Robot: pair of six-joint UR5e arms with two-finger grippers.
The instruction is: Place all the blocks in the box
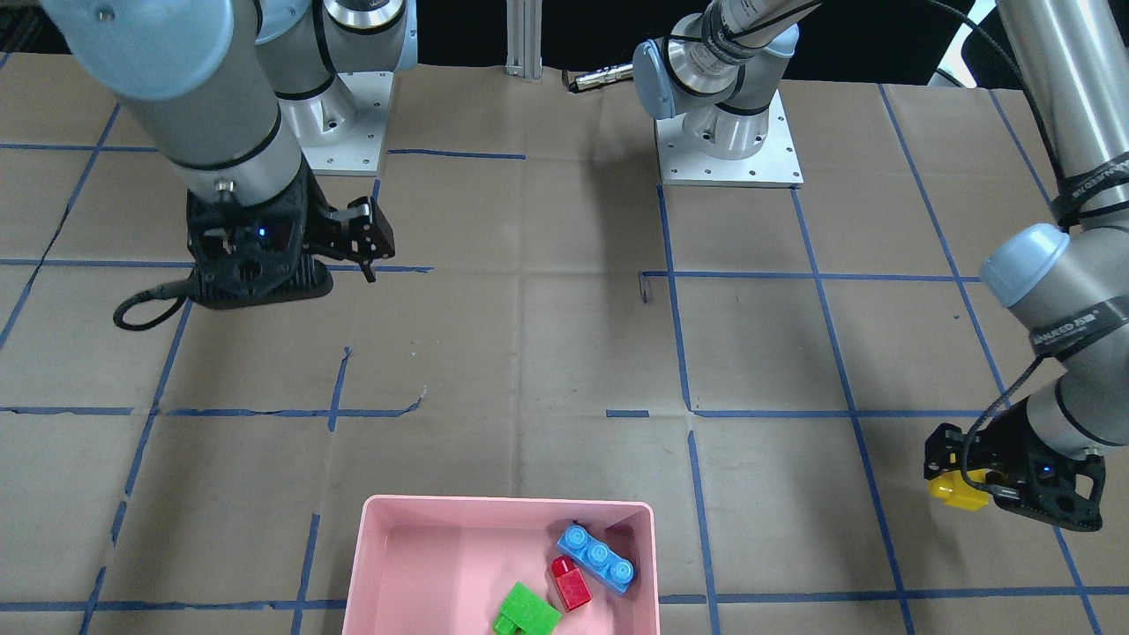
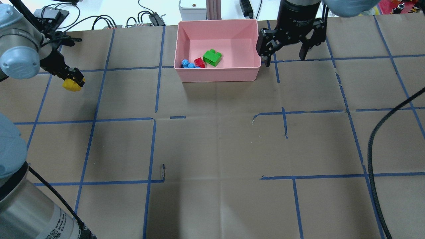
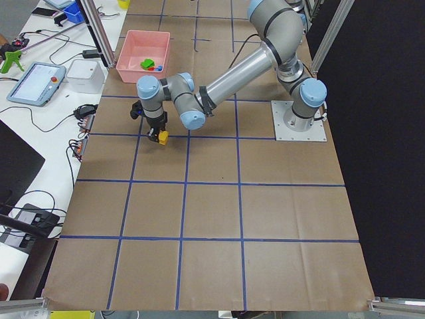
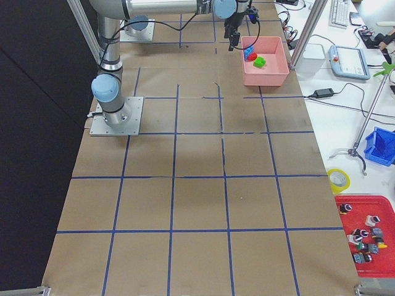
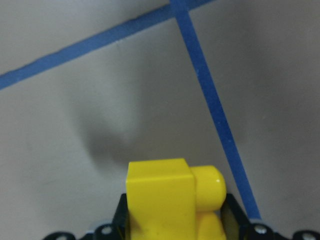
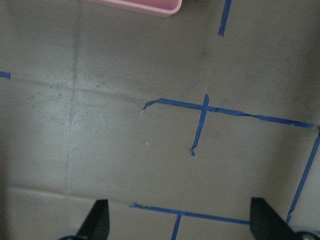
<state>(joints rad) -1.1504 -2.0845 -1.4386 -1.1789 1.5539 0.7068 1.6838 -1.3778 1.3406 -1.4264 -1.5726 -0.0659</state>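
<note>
Next, the left gripper releases the yellow block, now held above the table, inside the pink box [image 1: 558, 626], close beside the green block.
My left gripper [image 2: 73, 82] is shut on the yellow block [image 2: 72, 85] and holds it above the table, far left of the pink box [image 2: 219, 74]. The yellow block also shows in the front view [image 1: 958, 490] and in the left wrist view [image 5: 170, 200]. The green block [image 2: 212, 57], the red block [image 2: 199, 62] and the light-blue block [image 2: 189, 64] lie inside the box. My right gripper [image 2: 286, 54] is open and empty, hanging just right of the box.
Brown paper with a grid of blue tape [image 2: 156, 119] covers the table. Cables and small devices [image 2: 146, 18] lie beyond the far edge. The arm bases [image 1: 728, 150] stand on the robot's side of the table.
</note>
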